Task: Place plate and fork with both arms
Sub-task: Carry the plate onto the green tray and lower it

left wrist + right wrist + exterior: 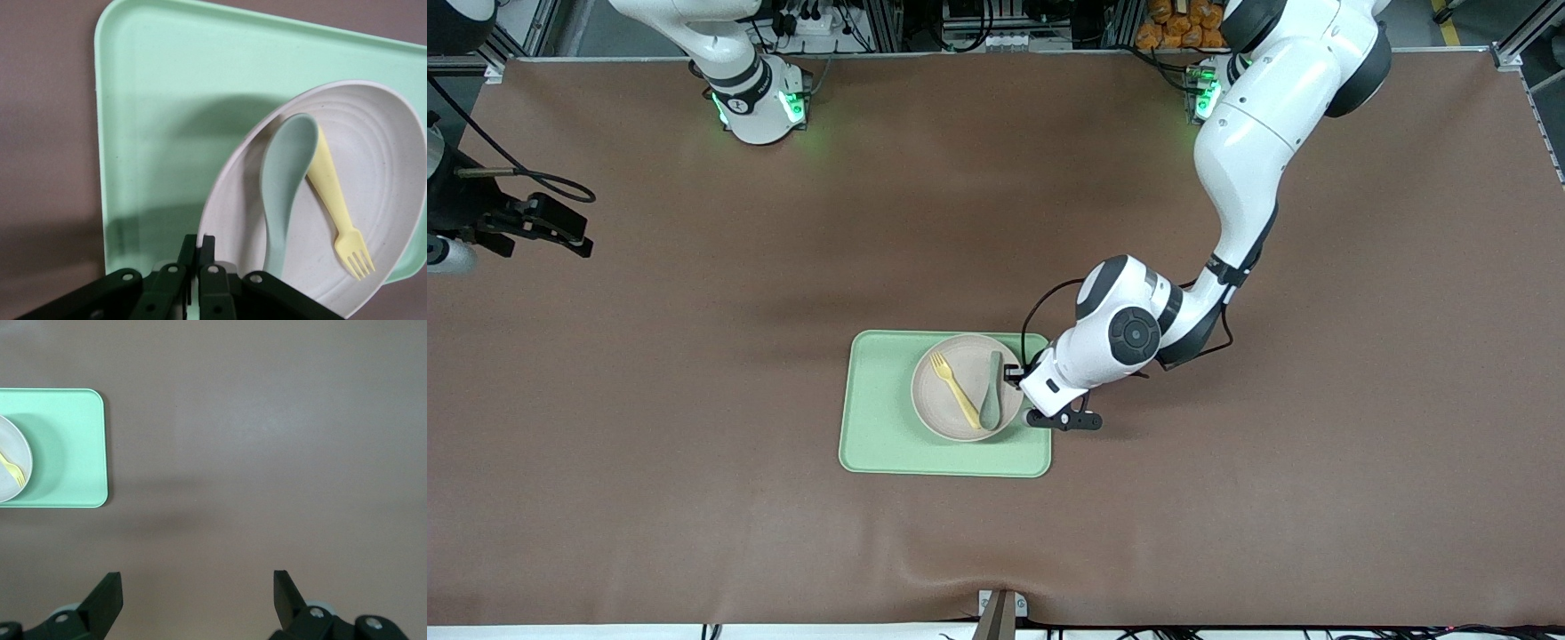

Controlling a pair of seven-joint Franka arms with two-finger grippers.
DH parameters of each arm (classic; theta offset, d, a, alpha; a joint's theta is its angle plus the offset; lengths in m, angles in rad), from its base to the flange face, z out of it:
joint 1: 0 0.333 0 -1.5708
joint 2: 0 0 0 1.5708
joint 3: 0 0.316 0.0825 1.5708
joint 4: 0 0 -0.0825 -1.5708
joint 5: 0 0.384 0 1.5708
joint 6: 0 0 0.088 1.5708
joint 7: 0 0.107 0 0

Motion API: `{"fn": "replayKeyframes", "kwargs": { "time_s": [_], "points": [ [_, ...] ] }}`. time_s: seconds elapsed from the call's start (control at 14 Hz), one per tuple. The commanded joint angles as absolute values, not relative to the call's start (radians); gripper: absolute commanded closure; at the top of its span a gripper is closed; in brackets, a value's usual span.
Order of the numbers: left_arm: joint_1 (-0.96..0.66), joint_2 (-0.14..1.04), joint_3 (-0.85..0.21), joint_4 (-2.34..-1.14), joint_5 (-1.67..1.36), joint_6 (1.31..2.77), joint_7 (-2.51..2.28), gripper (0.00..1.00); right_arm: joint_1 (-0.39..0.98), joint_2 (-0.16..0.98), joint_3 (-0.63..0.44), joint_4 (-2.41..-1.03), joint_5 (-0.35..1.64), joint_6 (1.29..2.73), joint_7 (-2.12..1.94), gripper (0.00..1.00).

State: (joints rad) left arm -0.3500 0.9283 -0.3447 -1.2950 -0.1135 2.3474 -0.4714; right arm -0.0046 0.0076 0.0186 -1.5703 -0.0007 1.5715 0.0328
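Note:
Next, my left gripper lets go of the pale beige plate on the middle of the light-green tray [960, 391].
The pale beige plate [960, 418] is held above the light-green tray [880, 427], and casts a wide shadow on it in the left wrist view. The yellow fork [955, 389] lies in the plate beside a grey-green spoon [991, 404]. My left gripper [1018, 384] is shut on the plate's rim [223, 200] at the edge toward the left arm's end; its fingers [189, 245] pinch the rim. The fork [333, 203] and spoon [287, 180] rest just past them. My right gripper [197, 587] stands open over bare table, with nothing between its fingers. It waits at the right arm's end [560, 233].
The tray [67, 447] with the plate [13, 463] shows at the edge of the right wrist view. Brown table mat [1227, 498] surrounds the tray on every side. A metal bracket [1000, 609] sits at the table edge nearest the front camera.

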Motion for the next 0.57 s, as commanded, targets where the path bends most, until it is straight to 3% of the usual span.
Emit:
{"fn": "replayKeyframes", "kwargs": {
  "time_s": [0.0, 0.5],
  "points": [
    [-0.379, 0.954, -0.330, -1.264, -0.129, 2.376, -0.500, 1.00, -0.012, -0.003, 0.023, -1.586, -0.012, 1.578, 0.023, 0.00],
    [-0.394, 0.977, -0.324, -1.266, -0.129, 2.385, -0.503, 1.00, -0.012, 0.002, 0.023, -1.585, -0.012, 1.580, 0.023, 0.00]
  ]
}}
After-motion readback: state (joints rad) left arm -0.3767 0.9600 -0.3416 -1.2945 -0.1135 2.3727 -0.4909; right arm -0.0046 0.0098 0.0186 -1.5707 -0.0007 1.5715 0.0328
